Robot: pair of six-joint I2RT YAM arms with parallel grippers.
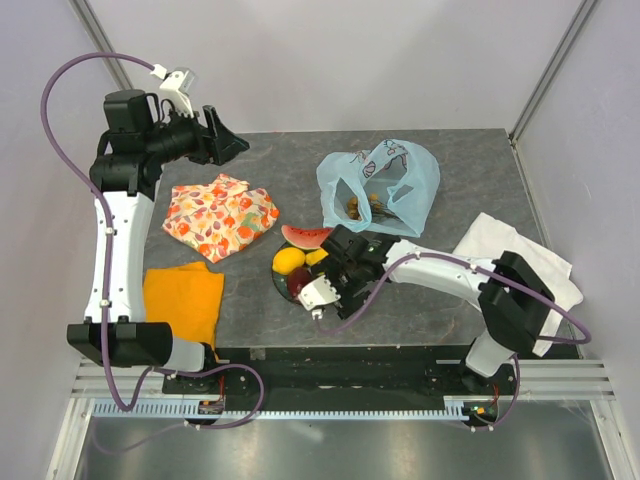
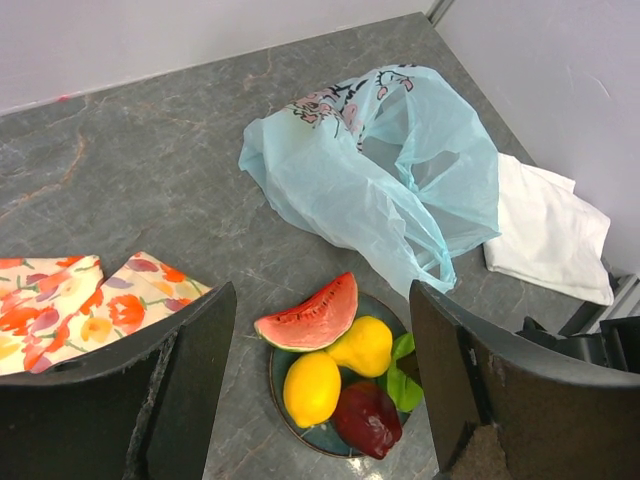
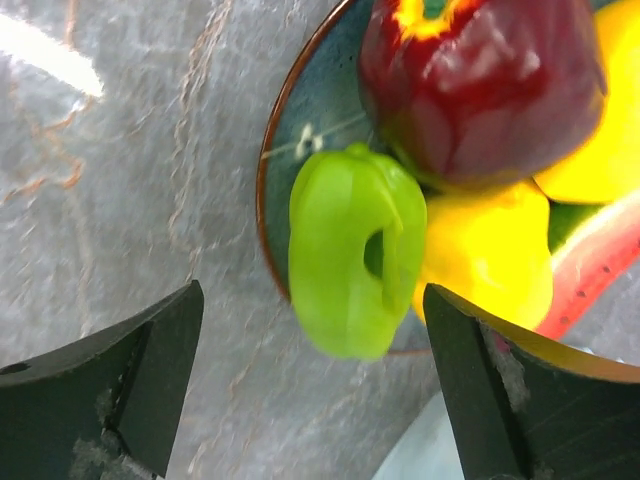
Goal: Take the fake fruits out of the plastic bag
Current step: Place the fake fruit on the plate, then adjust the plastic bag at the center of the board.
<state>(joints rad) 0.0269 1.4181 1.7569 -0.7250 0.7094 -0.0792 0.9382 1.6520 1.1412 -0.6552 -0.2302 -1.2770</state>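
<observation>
Next, my left gripper moves to the plastic bag's near edge [image 1: 333, 216] [image 2: 400, 267], beside the watermelon slice, and closes there so that it holds the bag open.
The light-blue plastic bag [image 1: 385, 185] lies at the back middle of the table, and the brownish grape bunch [image 1: 365, 205] shows inside it. The bag also shows in the left wrist view [image 2: 380, 170]. A dark round plate [image 1: 279, 283] holds the watermelon slice [image 1: 305, 237], a yellow lemon, a yellow pear, the dark red fruit [image 1: 298, 285] and the green piece [image 3: 355, 250] at its rim. My right gripper [image 3: 310, 295] is open over the plate's edge. The green piece sits between its fingers with gaps on both sides. My left gripper [image 1: 235, 145] is open and empty, held high at the back left.
An orange-floral cloth [image 1: 220, 215] lies at the left. A plain orange cloth [image 1: 185, 295] lies at the front left. A white cloth [image 1: 520, 270] lies at the right under my right arm. Walls close in the table's back and sides.
</observation>
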